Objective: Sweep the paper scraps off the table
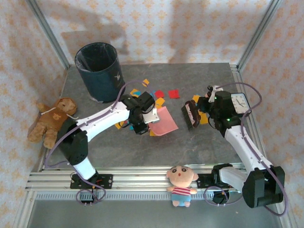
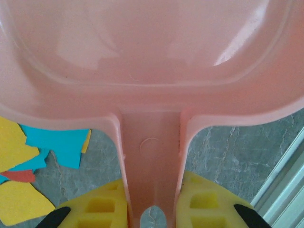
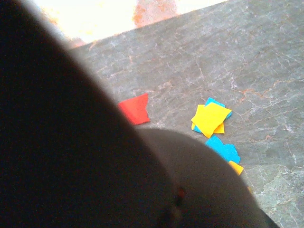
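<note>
The robot's left gripper should set the pink dustpan down flat on the grey table (image 1: 175,120) just short of the black brush.
Paper scraps lie scattered on the table (image 1: 199,147): red ones (image 1: 174,93), yellow (image 1: 160,102) and blue (image 1: 137,92) near the middle, more yellow (image 1: 204,118) by the right arm. My left gripper (image 1: 142,119) is shut on the handle (image 2: 152,156) of the pink dustpan (image 1: 164,121), whose pan is held above the table. Yellow fingers (image 2: 99,206) press both sides of the handle; blue and yellow scraps (image 2: 57,145) lie left of it. My right gripper (image 1: 209,107) holds a black brush (image 1: 190,115), whose dark bulk (image 3: 71,156) hides its fingers. Beyond it lie red (image 3: 135,108), yellow (image 3: 210,118) and blue (image 3: 223,149) scraps.
A dark blue bin (image 1: 99,71) stands at the back left. A brown teddy bear (image 1: 52,121) lies at the table's left edge. A small doll (image 1: 181,185) sits on the front aluminium rail (image 1: 133,183) between the arm bases. Floral walls enclose the table.
</note>
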`<control>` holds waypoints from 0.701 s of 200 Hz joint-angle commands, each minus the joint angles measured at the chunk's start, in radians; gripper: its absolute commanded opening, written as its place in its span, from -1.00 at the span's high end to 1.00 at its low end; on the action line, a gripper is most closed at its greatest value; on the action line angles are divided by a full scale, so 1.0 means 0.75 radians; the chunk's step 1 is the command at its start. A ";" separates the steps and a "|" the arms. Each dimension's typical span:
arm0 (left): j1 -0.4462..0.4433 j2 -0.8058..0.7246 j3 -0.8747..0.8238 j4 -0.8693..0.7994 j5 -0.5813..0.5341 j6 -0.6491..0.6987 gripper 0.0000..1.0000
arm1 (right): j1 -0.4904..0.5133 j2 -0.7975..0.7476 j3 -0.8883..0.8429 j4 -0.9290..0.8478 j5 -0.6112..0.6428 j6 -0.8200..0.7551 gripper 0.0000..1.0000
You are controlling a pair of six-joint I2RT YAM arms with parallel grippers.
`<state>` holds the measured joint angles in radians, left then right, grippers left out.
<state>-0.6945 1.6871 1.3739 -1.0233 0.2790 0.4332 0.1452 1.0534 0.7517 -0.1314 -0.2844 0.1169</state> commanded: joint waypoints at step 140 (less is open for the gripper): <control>-0.052 0.589 0.664 -0.424 -0.036 0.034 1.00 | -0.015 -0.132 0.041 -0.167 0.719 -0.253 1.00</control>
<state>-0.7269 2.0903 1.7908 -1.2335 0.2787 0.4713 0.1410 0.9287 0.7521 -0.2562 0.1707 -0.0143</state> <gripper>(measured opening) 0.198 0.229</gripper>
